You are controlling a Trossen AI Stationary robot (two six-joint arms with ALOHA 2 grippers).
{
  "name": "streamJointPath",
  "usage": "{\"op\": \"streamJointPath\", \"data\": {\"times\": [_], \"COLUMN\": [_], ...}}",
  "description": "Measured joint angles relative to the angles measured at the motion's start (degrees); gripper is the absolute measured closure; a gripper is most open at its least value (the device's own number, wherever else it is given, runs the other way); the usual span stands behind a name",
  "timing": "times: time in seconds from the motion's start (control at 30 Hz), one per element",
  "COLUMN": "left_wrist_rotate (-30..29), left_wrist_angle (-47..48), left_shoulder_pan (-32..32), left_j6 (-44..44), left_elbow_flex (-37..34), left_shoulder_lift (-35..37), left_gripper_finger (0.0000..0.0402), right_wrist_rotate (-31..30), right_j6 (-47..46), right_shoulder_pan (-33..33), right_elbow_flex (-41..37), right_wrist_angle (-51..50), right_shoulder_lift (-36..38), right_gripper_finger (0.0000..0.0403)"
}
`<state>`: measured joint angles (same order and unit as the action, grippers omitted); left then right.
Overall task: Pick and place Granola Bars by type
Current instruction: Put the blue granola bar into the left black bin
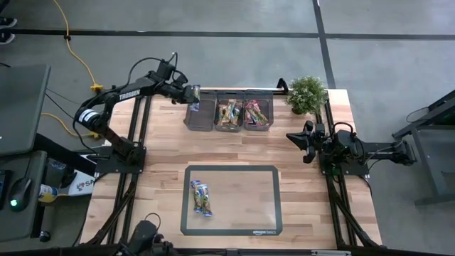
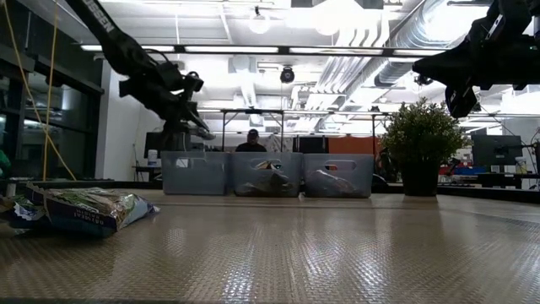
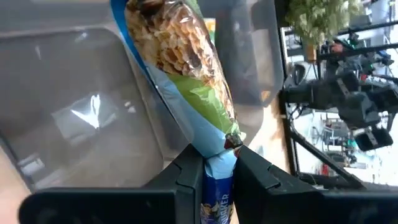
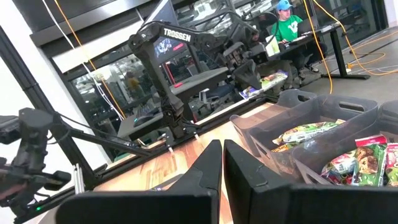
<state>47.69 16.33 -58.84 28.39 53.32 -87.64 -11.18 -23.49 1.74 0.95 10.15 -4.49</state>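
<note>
I should use my left gripper to drop the blue-and-green granola bar in the empty grey bin [image 1: 207,116] [image 3: 111,107], close to the side of the middle bin. The granola bar is over that bin's far corner.
My left gripper [image 1: 190,94] is over the far left corner of the leftmost of three grey bins [image 1: 200,117], shut on a blue-and-green granola bar [image 3: 186,62]. That bin shows nothing inside. The middle bin [image 1: 229,115] holds green and orange bars, and the right bin [image 1: 257,114] holds pink ones. More blue bars [image 1: 201,197] lie flat on the dark-framed mat [image 1: 266,174] near the front. My right gripper [image 1: 306,139] is shut and hangs idle at the table's right side, touching nothing. My left gripper pinches the bar's near end [image 3: 219,163] between its two fingers [image 3: 186,171]. The fingers come slanting down from the table's left and lie along the bar. The bar sticks out beyond the fingertips, clear of the table, over the leftmost bin.
A potted plant [image 1: 307,92] stands at the far right corner, beside the right bin. Bare wood lies between the bins and the mat. In the room beyond the table a person [image 2: 251,143] sits at a desk.
</note>
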Motion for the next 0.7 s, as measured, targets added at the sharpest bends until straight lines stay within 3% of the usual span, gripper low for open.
{"op": "streamJointPath", "data": {"times": [0.3, 0.7], "left_wrist_rotate": [-11.1, -19.7], "left_wrist_angle": [-0.4, 0.3], "left_shoulder_pan": [3.9, 12.4], "left_j6": [-0.1, 1.5], "left_elbow_flex": [0.0, 0.8], "left_shoulder_lift": [-1.1, -4.3], "left_gripper_finger": [0.0344, 0.0344], "right_wrist_rotate": [0.0, 0.0], "right_j6": [0.0, 0.0], "right_shoulder_pan": [0.0, 0.0], "right_elbow_flex": [0.0, 0.0], "right_wrist_angle": [0.0, 0.0], "right_shoulder_lift": [0.0, 0.0], "right_gripper_finger": [0.0402, 0.0402]}}
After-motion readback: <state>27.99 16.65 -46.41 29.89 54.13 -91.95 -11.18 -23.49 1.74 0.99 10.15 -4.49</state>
